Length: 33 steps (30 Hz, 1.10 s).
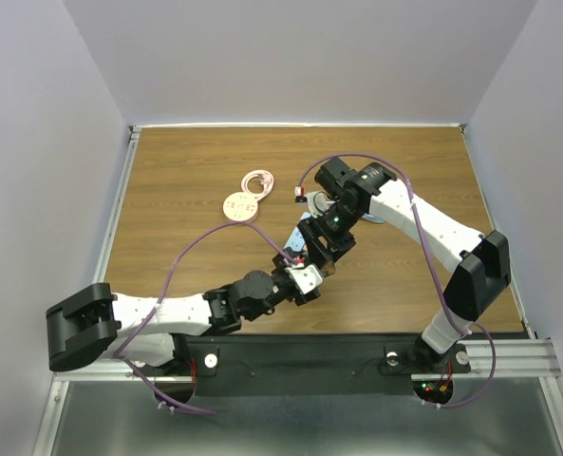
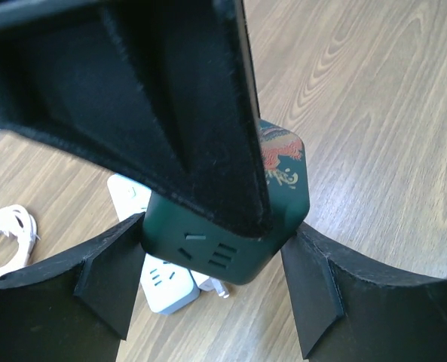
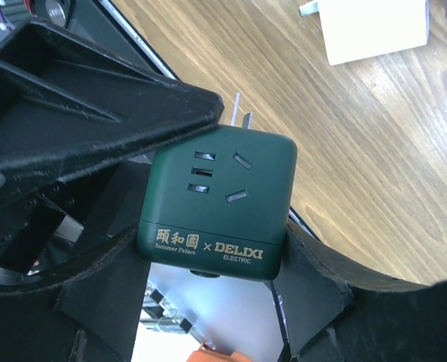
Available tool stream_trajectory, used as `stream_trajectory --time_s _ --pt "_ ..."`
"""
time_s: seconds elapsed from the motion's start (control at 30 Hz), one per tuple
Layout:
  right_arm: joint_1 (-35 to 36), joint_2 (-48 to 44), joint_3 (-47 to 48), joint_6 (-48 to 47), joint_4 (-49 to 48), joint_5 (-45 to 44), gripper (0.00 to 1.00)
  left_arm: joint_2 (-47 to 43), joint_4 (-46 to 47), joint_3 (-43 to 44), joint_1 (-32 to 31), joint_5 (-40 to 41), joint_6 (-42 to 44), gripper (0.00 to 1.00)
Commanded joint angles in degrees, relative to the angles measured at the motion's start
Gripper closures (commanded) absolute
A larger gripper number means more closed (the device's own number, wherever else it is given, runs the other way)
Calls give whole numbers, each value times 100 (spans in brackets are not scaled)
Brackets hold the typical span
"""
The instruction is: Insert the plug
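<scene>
The green cube's metal prongs point across my right gripper, so my left gripper should hold the cube while my right gripper takes it from its button side (image 3: 205, 274).
A dark green cube adapter (image 3: 217, 202) with gold DELIXI lettering and metal prongs (image 3: 239, 115) is held above the wooden table. My right gripper (image 3: 215, 234) is shut on its sides. My left gripper (image 2: 219, 249) is also shut on the green cube (image 2: 231, 253), with a right finger lying across its top. In the top view the two grippers meet at mid-table, left (image 1: 303, 274) and right (image 1: 321, 239), and hide the cube. A white socket block (image 2: 163, 283) lies on the table just below the cube, and a small white plug (image 2: 214, 287) lies beside it.
A coiled pink-white cable (image 1: 257, 180) and the round cream-white power socket it is joined to lie at the back left of the table (image 1: 186, 171). A small white and red cable connector is on the right arm. A white block (image 3: 374, 30) shows in the right wrist view.
</scene>
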<state>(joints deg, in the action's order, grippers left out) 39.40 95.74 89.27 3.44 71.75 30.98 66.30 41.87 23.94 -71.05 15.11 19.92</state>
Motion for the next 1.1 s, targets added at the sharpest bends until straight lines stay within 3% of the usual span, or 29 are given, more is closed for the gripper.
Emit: stream_trajectory --time_s 0.0,0.17,0.23,0.27,0.3,0.4,0.43,0.47,0.73,1.07 --pt "94 -91 29 43 -205 567 84 84 805 444 -129 -132 152 21" --pt "103 -65 -130 42 -222 620 84 207 928 497 -331 -140 240 23" --pt "103 -82 -51 51 -222 558 84 260 885 541 -357 -184 214 32" --pt "112 -100 2 60 -222 549 84 278 850 541 -375 -228 179 40" --pt "112 -100 37 69 -222 558 84 295 797 541 -384 -237 135 55" --pt "103 -74 151 86 -222 567 82 331 779 489 -410 -281 -6 76" --pt "112 -65 160 95 -222 523 81 339 744 497 -410 -290 -49 91" --pt "103 -56 169 95 -222 488 76 383 700 515 -401 -290 -137 100" --pt "103 -372 -42 517 -723 75 42 454 761 436 -410 -9 -1016 100" --pt "112 -627 -428 763 -1285 -127 16 620 639 699 -375 281 -1894 100"
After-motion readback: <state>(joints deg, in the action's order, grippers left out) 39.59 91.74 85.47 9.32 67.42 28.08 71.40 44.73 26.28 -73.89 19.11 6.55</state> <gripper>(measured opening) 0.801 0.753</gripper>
